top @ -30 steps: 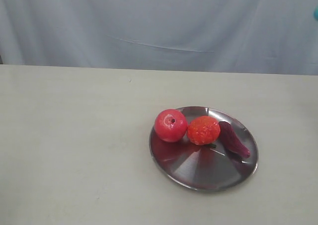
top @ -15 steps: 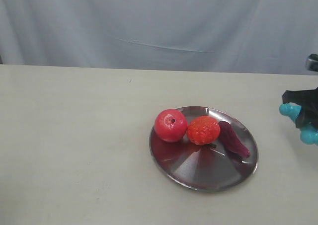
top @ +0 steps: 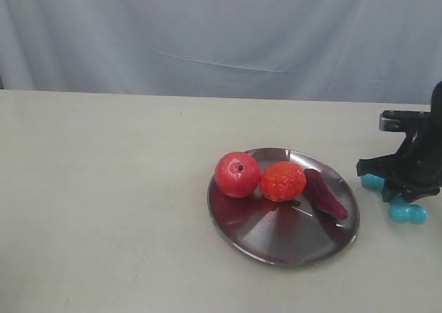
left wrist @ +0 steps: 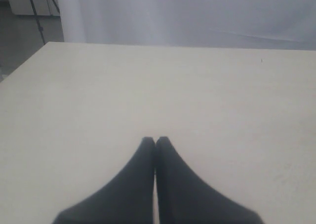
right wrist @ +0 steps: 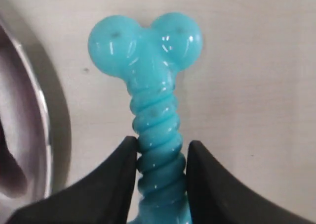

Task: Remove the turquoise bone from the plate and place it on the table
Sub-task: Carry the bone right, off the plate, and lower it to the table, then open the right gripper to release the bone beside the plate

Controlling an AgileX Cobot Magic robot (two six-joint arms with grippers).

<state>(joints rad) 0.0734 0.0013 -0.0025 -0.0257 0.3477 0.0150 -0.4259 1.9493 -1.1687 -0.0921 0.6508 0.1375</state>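
The robot's right gripper should set the turquoise bone down on the cream table [top: 391, 203] [right wrist: 164, 134] next to the steel plate, near the dark purple toy.
The turquoise bone [top: 406, 213] is down at the table [top: 103, 188], just right of the steel plate [top: 276, 238] and off it. My right gripper [top: 397, 192] stands over it, shut on the ribbed shaft. In the right wrist view the bone [right wrist: 148, 85] sticks out past the gripper [right wrist: 161, 147], its knobbed end over the cream table top, and both black fingers press the shaft. The plate's rim [right wrist: 42, 115] shows to one side. The left gripper [left wrist: 155, 140] is shut with nothing in it, over bare table.
On the plate lie a red ball [top: 237, 174], an orange-red bumpy toy [top: 282, 180] and a dark purple elongated toy [top: 324, 193]. A pale grey curtain [top: 221, 36] hangs behind the table's far edge.
My right gripper has come in from the right edge and dropped with the bone, from above the table to table level beside the plate. The plate's toys have not moved.
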